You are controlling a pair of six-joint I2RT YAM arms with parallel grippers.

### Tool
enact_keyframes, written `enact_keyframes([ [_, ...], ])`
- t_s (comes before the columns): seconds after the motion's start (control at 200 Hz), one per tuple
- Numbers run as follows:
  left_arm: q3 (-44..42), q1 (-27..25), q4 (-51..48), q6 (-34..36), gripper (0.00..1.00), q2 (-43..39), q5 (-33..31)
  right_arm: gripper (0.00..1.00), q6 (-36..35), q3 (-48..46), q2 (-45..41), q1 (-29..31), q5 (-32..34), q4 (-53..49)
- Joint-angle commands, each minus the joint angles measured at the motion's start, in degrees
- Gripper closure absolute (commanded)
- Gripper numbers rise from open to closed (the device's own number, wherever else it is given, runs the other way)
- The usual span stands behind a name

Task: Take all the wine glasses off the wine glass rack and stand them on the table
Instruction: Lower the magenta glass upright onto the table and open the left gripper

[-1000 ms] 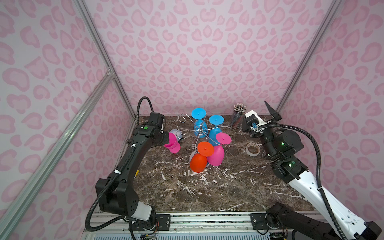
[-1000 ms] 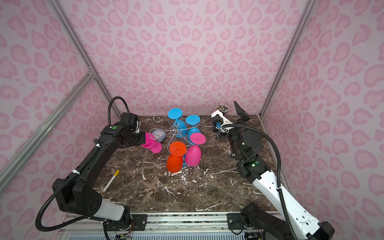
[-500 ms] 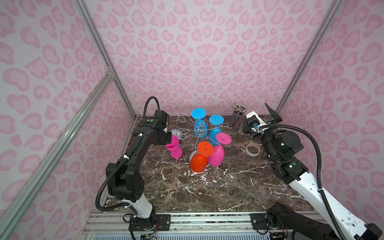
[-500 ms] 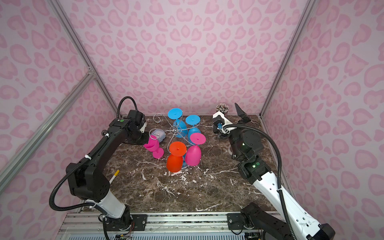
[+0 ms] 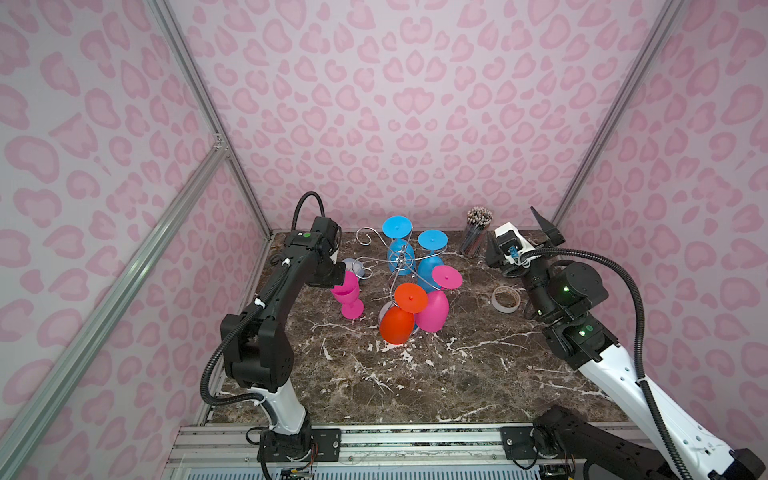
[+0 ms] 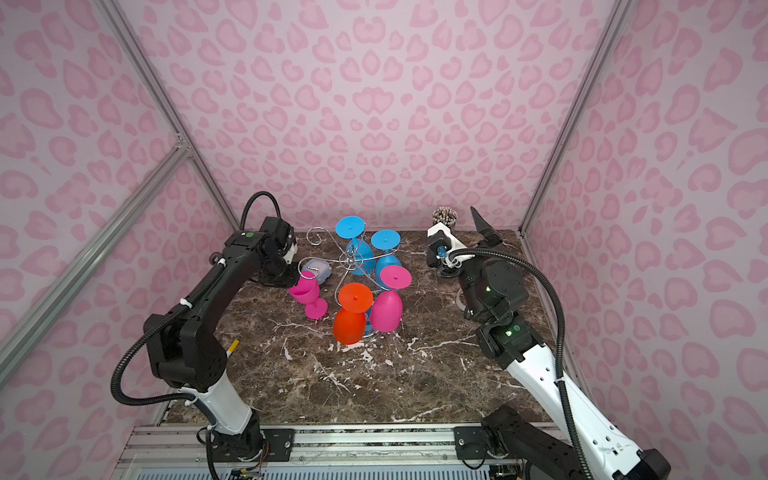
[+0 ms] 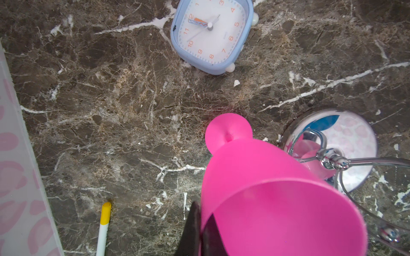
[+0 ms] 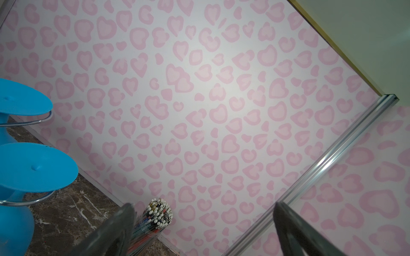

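Next, my left gripper lets go of the pink wine glass on the marble (image 5: 353,311) (image 7: 231,134) beside the rack's base, near the alarm clock.
A pink wine glass (image 5: 348,295) (image 6: 307,293) (image 7: 266,188) stands nearly upright to the left of the wine glass rack (image 5: 401,262) (image 6: 351,259) (image 7: 355,141), off its arms. Its foot is at or just above the marble; I cannot tell if it touches. My left gripper (image 5: 334,286) (image 6: 291,284) (image 7: 202,232) is shut on the glass's rim, one finger inside the bowl and one outside. The chrome rack carries two blue glasses (image 5: 397,245), a pink one (image 5: 434,307) and an orange one (image 5: 399,324), all hanging upside down. My right gripper (image 5: 513,226) (image 8: 204,206) is open and empty, raised at the back right.
A blue alarm clock (image 5: 353,266) (image 7: 213,33) lies just behind the held glass. A clear cup of pencils (image 5: 476,235) (image 8: 153,221) stands at the back right, with a tape roll (image 5: 505,298) near the right arm. A yellow-capped marker (image 6: 231,348) (image 7: 104,223) lies by the left wall.
The left arm has swung and turned the pink glass from lying sideways to upright, lowering its foot towards the marble. The right arm has not moved.
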Motion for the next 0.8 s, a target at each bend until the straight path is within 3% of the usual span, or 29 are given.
enact_keyframes([
  [0.0,1.8,-0.2,-2.5,1.3,0.97,1.1,-0.9,0.01,1.1,-0.3,-0.2,0.0,-0.3,1.0],
  [0.795,6.8,-2.5,-5.6,2.5,0.94,5.9,-2.6,0.01,1.9,-1.0,-1.3,0.0,-0.1,0.0],
])
